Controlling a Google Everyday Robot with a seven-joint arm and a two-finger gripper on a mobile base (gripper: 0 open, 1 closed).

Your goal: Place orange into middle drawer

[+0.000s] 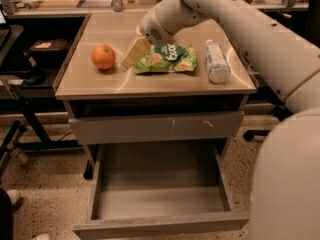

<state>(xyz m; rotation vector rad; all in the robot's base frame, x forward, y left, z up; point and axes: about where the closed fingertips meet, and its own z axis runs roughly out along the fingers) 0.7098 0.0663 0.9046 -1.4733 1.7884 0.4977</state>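
I will next reach the orange and grip its side (pixel 111 57) facing the green snack bag.
The orange (pixel 103 57) sits on the left part of the cabinet top (pixel 150 86). My gripper (pixel 133 54) hangs low over the top just right of the orange, at the left edge of the green snack bag (pixel 167 59), a small gap from the fruit. It holds nothing that I can see. The middle drawer (pixel 160 227) is pulled out wide below, its grey inside bare. Above it is a closed drawer front with small white scratches (pixel 190 125).
A clear water bottle (pixel 216 61) lies right of the bag. My white arm (pixel 260 39) reaches in from the right. A dark desk and stand (pixel 25 64) are on the left, and a chair base (pixel 260 134) is on the right.
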